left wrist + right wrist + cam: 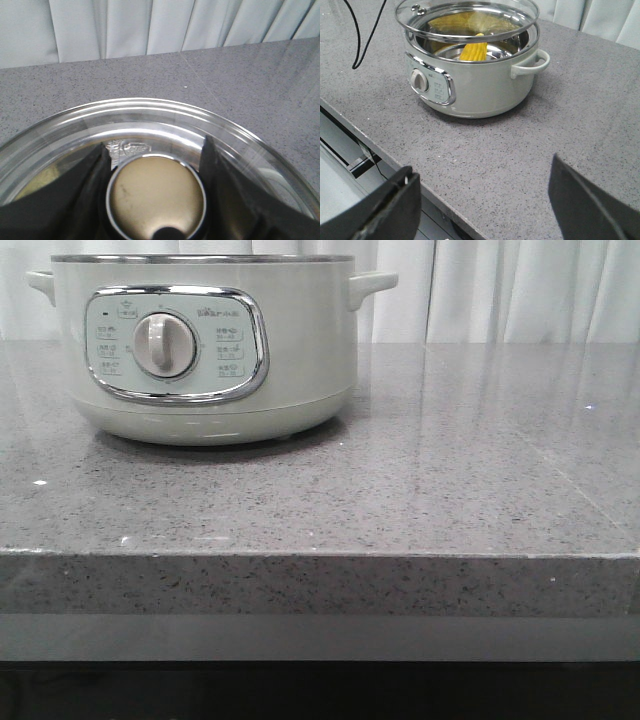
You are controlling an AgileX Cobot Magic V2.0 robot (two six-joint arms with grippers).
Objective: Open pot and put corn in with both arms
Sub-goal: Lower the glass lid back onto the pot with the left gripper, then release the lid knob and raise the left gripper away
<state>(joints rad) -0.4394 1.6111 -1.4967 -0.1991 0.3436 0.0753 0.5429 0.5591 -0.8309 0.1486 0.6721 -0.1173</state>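
Next, my left gripper lets go of the glass lid on the steel rim of the pale green-white pot point(203, 256).
The pale green-white pot point(300, 360) stands at the back left of the grey counter, and its rim shows just below the top of the front view. In the right wrist view the pot point(480, 90) holds the yellow corn point(475, 51), and the glass lid point(470, 31) hovers just above the steel rim. My left gripper point(156, 149) is shut on the lid's round metal knob point(156, 197), one finger on each side. My right gripper point(481, 167) is open and empty, above the counter's front edge and well short of the pot.
A black cable point(356, 47) hangs in a loop beside the pot. The counter's front edge point(375, 150) drops off near my right gripper. Pale curtains point(520, 290) hang behind the counter. No gripper shows in the front view.
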